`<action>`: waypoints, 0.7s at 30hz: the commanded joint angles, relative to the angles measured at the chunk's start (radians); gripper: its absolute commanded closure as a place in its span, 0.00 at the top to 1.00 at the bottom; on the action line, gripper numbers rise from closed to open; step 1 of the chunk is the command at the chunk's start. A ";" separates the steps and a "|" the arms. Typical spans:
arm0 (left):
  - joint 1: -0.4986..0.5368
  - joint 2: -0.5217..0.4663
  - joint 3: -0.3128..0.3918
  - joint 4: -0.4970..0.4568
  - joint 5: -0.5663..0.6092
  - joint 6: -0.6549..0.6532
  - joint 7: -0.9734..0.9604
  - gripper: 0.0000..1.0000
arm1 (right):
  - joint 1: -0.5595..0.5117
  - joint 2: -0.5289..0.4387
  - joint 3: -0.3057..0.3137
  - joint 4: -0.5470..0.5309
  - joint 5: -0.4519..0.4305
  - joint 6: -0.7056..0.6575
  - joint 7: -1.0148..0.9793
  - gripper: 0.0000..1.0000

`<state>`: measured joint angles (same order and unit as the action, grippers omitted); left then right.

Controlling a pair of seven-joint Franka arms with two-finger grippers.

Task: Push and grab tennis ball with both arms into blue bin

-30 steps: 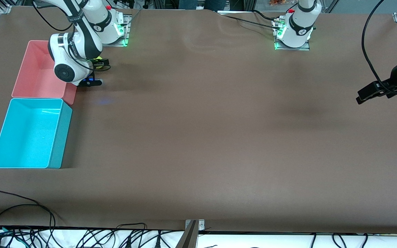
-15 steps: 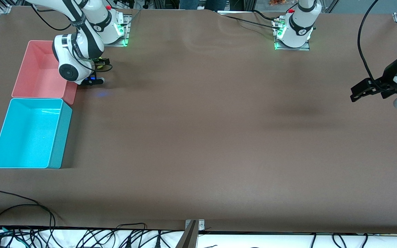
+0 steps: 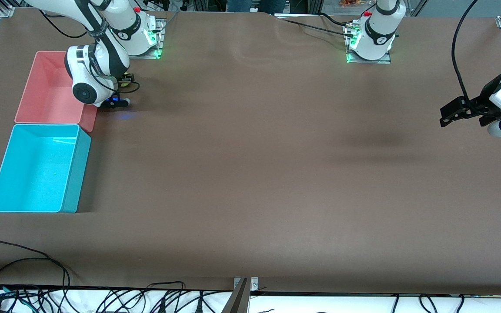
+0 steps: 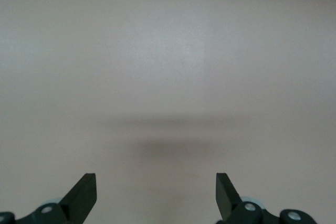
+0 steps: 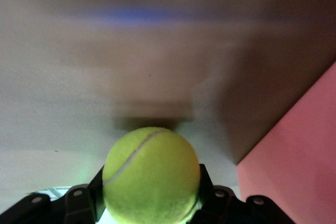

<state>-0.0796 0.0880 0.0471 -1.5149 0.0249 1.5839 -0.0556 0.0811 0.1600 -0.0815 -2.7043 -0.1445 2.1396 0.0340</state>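
The tennis ball will drop from my right gripper inside the blue bin's corner (image 3: 63, 154) near the pink bin and open table. My right gripper should open there.
The yellow-green tennis ball (image 5: 151, 174) sits between the black fingers of my right gripper (image 3: 125, 84), which is shut on it. In the front view only a sliver of the ball (image 3: 124, 84) shows under the right arm's wrist, above the table beside the pink bin (image 3: 48, 89). The blue bin (image 3: 37, 167) stands nearer the front camera than the pink bin, at the right arm's end of the table. My left gripper (image 3: 448, 115) hangs open and empty over bare table at the left arm's end; its fingertips (image 4: 84, 195) stand wide apart in the left wrist view.
The pink bin's corner (image 5: 294, 166) shows close beside the ball in the right wrist view. Both arm bases (image 3: 370, 43) stand along the table edge farthest from the front camera. Cables (image 3: 59, 295) lie along the edge nearest the front camera.
The right gripper with the ball has dropped slightly toward the table, staying beside the pink bin. The left gripper has moved a little toward the table's middle.
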 commanded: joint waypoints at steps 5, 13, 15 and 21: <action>-0.005 -0.021 0.000 -0.018 0.023 -0.009 0.022 1.00 | 0.000 -0.016 0.000 0.129 -0.009 -0.064 0.012 0.45; -0.005 -0.019 0.002 -0.018 0.023 -0.010 0.022 1.00 | 0.040 0.001 0.005 0.380 0.034 -0.257 0.010 0.45; -0.005 -0.019 0.000 -0.018 0.023 -0.010 0.022 1.00 | 0.057 0.012 0.005 0.458 0.045 -0.320 0.010 0.45; -0.005 -0.019 0.002 -0.018 0.023 -0.010 0.020 1.00 | 0.068 0.058 0.003 0.722 0.056 -0.536 -0.006 0.45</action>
<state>-0.0796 0.0880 0.0472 -1.5165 0.0251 1.5835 -0.0537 0.1353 0.1597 -0.0749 -2.2017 -0.1103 1.7797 0.0379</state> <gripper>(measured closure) 0.000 0.335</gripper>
